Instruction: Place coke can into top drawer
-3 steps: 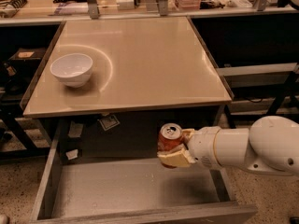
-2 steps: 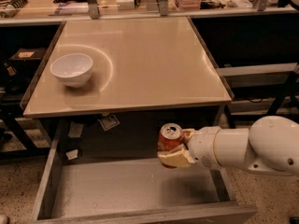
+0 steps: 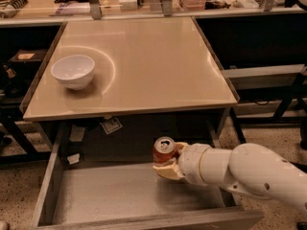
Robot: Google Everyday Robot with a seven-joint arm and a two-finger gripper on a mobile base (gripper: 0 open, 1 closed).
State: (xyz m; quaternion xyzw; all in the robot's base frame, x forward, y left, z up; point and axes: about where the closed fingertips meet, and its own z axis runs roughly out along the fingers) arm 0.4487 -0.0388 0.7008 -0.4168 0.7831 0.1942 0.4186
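Observation:
Next, I set the coke can down with my gripper on the drawer's pale grey bottom, near the beige tabletop's front edge [image 3: 161, 165]. The can now hangs over the open top drawer.
The coke can [image 3: 164, 151], red-orange with a silver top, stands upright in my gripper [image 3: 169, 161]. The gripper reaches in from the right on a white arm and is shut on the can, with tan fingers [image 3: 167, 171] under and beside it. The can hangs over the back right part of the open top drawer [image 3: 124, 195], a little above its pale grey bottom. The drawer is pulled out below the front edge of the beige tabletop.
A white bowl [image 3: 73, 71] sits on the beige tabletop [image 3: 144, 66] at the left. Paper tags [image 3: 111, 125] hang below the table's front edge. A cluttered shelf runs along the back. Dark table legs [image 3: 288, 104] stand at the right.
The can and gripper have moved left and down; the can sits lower over the drawer.

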